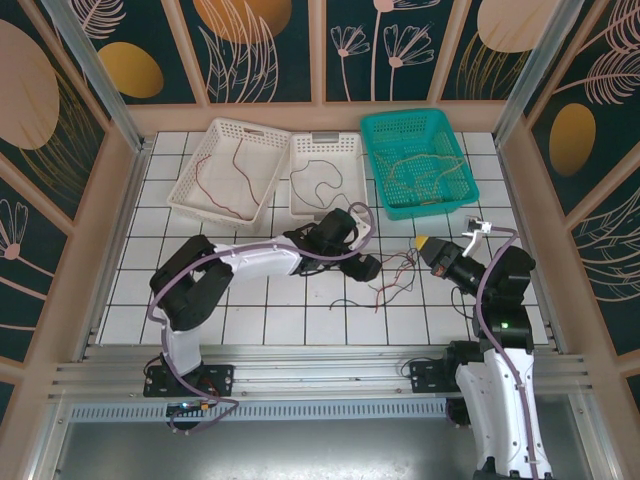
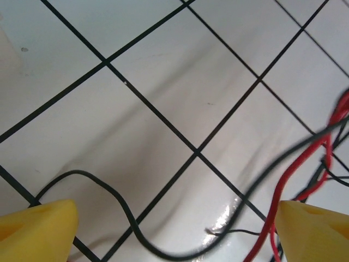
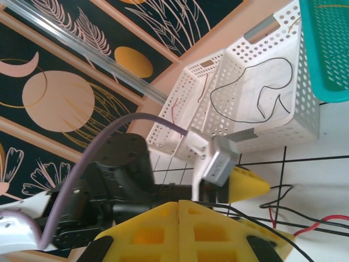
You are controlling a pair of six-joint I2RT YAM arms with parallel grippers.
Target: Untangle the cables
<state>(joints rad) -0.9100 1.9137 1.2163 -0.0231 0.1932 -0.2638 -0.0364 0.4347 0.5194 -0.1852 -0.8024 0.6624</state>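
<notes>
Next, my left gripper pinches the black cable alone [image 2: 177, 256] and pulls it clear, as the red cable runs beside the black cable at that gripper's fingertip.
A small tangle of red and black cables [image 1: 393, 277] lies on the white tiled table between the two arms. My left gripper [image 1: 366, 267] hangs low over its left side. Its yellow fingertips [image 2: 36, 232] stand wide open, with a black cable [image 2: 131, 225] curving on the tile between them, untouched. A red cable [image 2: 284, 192] runs by the right fingertip. My right gripper [image 1: 425, 245] is raised at the tangle's right, its fingers [image 3: 203, 218] pressed together, with a thin black cable [image 3: 272, 224] leading away from their tip. One left finger [image 3: 248, 184] shows just beyond it.
Three baskets stand at the back. The left white basket [image 1: 225, 135] holds a red cable, the middle white basket [image 1: 326, 143] [image 3: 256, 117] a black cable, and the teal basket [image 1: 375, 150] yellowish ones. Wooden walls close in the table.
</notes>
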